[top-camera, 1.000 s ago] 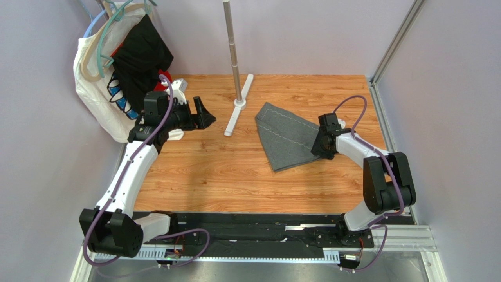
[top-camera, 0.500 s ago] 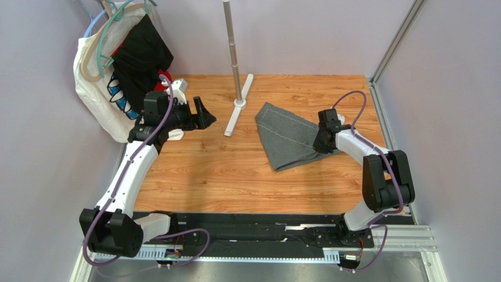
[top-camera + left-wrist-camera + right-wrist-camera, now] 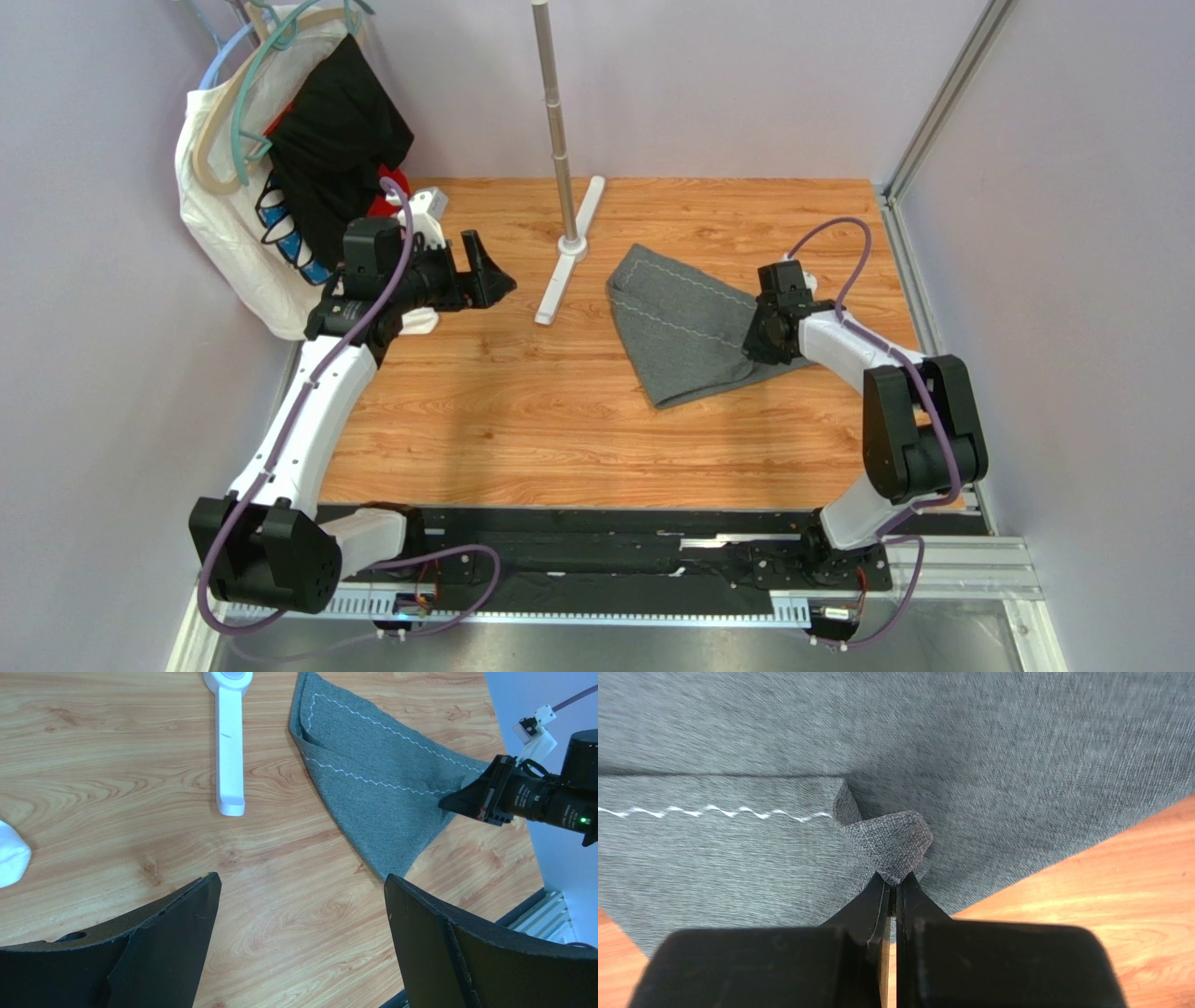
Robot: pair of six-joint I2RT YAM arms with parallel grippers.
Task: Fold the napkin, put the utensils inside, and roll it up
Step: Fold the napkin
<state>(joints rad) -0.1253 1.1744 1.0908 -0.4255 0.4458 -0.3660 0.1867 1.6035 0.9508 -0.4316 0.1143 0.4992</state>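
Observation:
The flap's corner in the robot's right gripper ends short of the napkin's pointed end, so the right gripper needs to lay the flap flat and take the napkin's pointed end (image 3: 479, 764).
The dark grey napkin (image 3: 687, 329) lies folded in a rough triangle on the wooden table, right of centre; its pale zigzag stitching shows in the left wrist view (image 3: 379, 777). My right gripper (image 3: 765, 333) is shut on a pinched corner of the napkin (image 3: 892, 843) at its right side. My left gripper (image 3: 484, 273) is open and empty, hovering over the table's far left, well apart from the napkin. In the left wrist view its fingers (image 3: 168, 945) frame bare wood. No utensils are in view.
A white stand base with a metal pole (image 3: 568, 224) sits just left of the napkin; it also shows in the left wrist view (image 3: 230, 749). White, black and red clothes on hangers (image 3: 302, 154) hang at the far left. Walls close in on both sides.
My right gripper has shifted slightly up and left with the napkin corner, drawing it inward. The left arm has not moved.

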